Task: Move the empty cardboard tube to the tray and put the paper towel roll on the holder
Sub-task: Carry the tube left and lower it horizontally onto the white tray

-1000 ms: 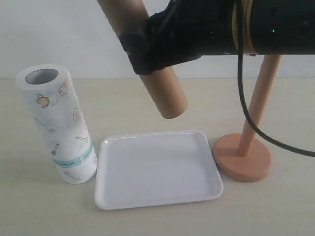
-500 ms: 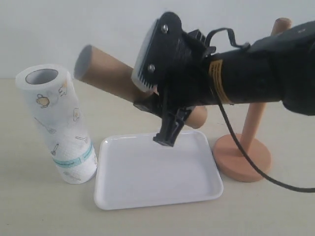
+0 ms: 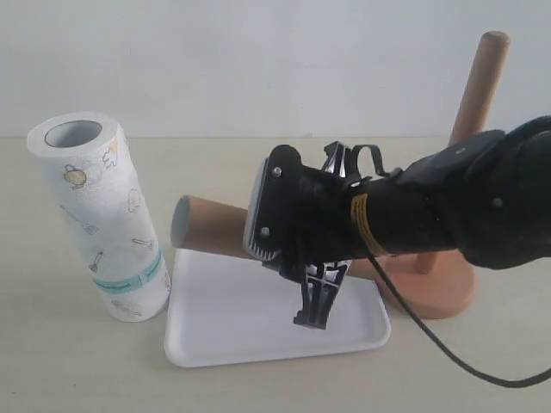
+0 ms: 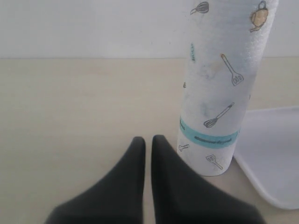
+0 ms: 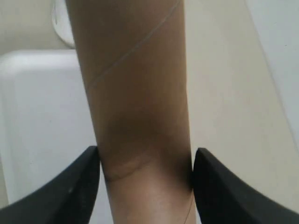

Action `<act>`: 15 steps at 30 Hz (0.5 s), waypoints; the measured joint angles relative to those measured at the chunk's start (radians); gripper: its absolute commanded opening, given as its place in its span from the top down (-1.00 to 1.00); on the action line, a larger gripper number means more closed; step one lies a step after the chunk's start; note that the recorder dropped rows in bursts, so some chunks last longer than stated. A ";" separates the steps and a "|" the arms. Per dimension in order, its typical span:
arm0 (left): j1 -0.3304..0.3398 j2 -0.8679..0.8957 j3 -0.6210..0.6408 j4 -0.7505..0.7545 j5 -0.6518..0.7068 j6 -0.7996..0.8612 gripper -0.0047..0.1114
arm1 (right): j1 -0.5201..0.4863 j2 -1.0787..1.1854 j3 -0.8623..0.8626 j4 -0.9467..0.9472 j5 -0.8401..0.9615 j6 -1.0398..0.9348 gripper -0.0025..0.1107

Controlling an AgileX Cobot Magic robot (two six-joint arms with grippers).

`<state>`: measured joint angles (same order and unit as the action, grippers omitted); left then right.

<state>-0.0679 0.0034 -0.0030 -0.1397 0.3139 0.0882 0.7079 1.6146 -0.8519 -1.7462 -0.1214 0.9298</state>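
Note:
My right gripper has the cardboard tube. I need to lay it down lengthwise in the middle of the white tray (image 3: pixel 285 295).
The brown cardboard tube (image 3: pixel 211 229) lies nearly level just above the white tray (image 3: pixel 215 331), its open end toward the paper towel roll (image 3: pixel 99 215). My right gripper (image 3: pixel 312 274) is shut on the tube around its middle. In the right wrist view the tube (image 5: pixel 135 93) fills the gap between both fingers of the right gripper (image 5: pixel 145 172), with the tray (image 5: pixel 37 121) below. The printed roll stands upright left of the tray. The wooden holder (image 3: pixel 476 82) stands bare at the right. My left gripper (image 4: pixel 148 141) is shut and empty, above the table beside the roll (image 4: pixel 219 84).
The holder's round base (image 3: pixel 448 297) sits close to the tray's right rim, partly hidden by my right arm. A tray corner (image 4: pixel 271 154) shows right of the roll in the left wrist view. Bare beige table lies left of the roll.
My right arm has come down with the tube, swinging it from a steep tilt high up to nearly level just over the tray. The roll, tray and holder have not moved.

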 measured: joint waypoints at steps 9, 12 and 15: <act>0.000 0.000 0.000 0.000 0.000 0.000 0.85 | 0.079 0.103 0.000 0.000 0.133 -0.003 0.96; 0.000 0.000 0.000 0.000 0.000 0.000 0.85 | 0.092 0.125 0.000 0.000 0.167 -0.005 0.96; 0.000 0.000 0.000 0.000 0.000 0.000 0.85 | 0.096 0.134 -0.002 -0.004 0.168 -0.005 0.96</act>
<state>-0.0679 0.0034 -0.0030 -0.1397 0.3139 0.0882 0.8035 1.7491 -0.8537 -1.7501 0.0468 0.9248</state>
